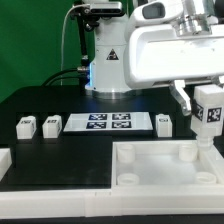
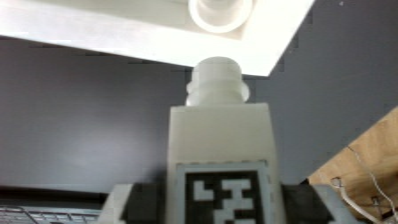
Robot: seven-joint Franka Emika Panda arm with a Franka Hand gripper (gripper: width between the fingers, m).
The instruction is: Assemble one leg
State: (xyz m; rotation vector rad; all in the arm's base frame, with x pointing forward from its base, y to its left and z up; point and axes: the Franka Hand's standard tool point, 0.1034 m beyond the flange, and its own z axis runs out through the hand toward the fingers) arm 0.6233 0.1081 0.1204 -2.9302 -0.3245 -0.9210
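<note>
Next, my gripper releases the leg in the tray part's near corner socket (image 1: 207, 178) (image 2: 221, 12), straight below its stem. The leg is now just above that part.
My gripper (image 1: 207, 112) is shut on a leg (image 1: 208, 118), a white peg with a marker tag on its blocky head and its round stem pointing down. I hold it just above the near right corner of the large white tray-like part (image 1: 150, 165). In the wrist view the leg (image 2: 219, 135) fills the middle, its stem tip close to a round corner socket (image 2: 222, 12) of the tray part (image 2: 143, 35). Three more legs lie on the black table: two at the exterior view's left (image 1: 26, 125) (image 1: 50, 124) and one to the right of the board (image 1: 164, 122).
The marker board (image 1: 106, 123) lies flat at the table's middle. The robot base (image 1: 105, 60) stands behind it. A white block (image 1: 4, 157) sits at the exterior view's left edge. A wooden surface (image 2: 365, 175) shows beyond the black table.
</note>
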